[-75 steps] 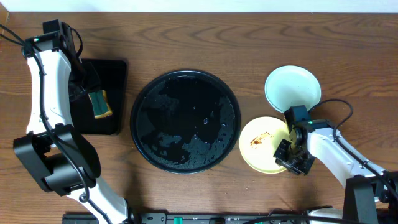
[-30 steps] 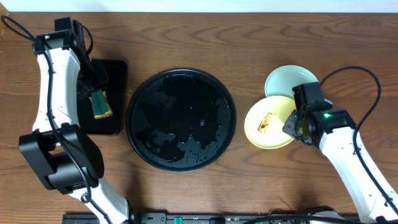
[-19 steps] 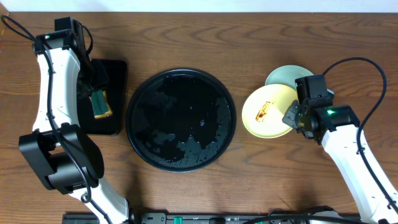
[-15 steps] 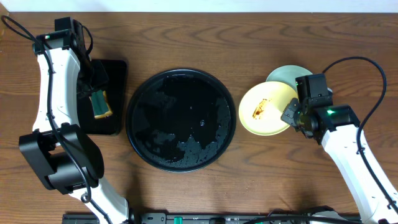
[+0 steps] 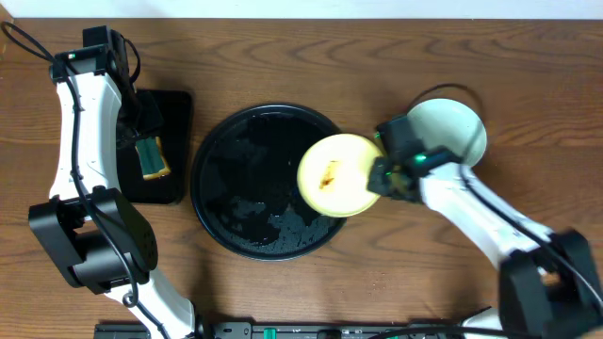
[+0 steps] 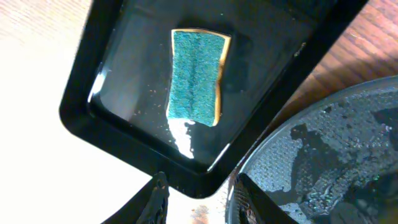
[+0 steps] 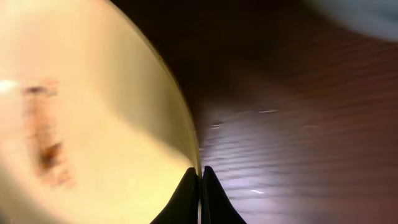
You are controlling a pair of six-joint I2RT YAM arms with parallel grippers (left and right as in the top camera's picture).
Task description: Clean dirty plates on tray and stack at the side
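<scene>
My right gripper will let go of the pale yellow plate on the wooden table point(image 5: 350, 216), against the round black tray's rim.
A pale yellow plate point(image 5: 339, 176) with a brown smear hangs over the right rim of the round black tray point(image 5: 254, 179). My right gripper point(image 5: 382, 175) is shut on its right edge. The right wrist view shows that plate's face, its rim pinched in the right gripper point(image 7: 199, 186). A pale mint-green plate point(image 5: 450, 130) lies on the table behind the right arm. My left gripper point(image 6: 202, 205) hovers open with nothing in it, above the near corner of the rectangular tray point(image 6: 112, 124).
A green and yellow sponge point(image 5: 151, 157) lies in the small rectangular black tray point(image 5: 174, 113) left of the round tray. The round tray's floor is wet and glossy point(image 6: 336, 155). Brown wooden table all round; a cable loops near the mint plate.
My right gripper has carried the yellow plate leftward, from beside the mint plate to over the round tray's right rim. The left arm has not moved.
</scene>
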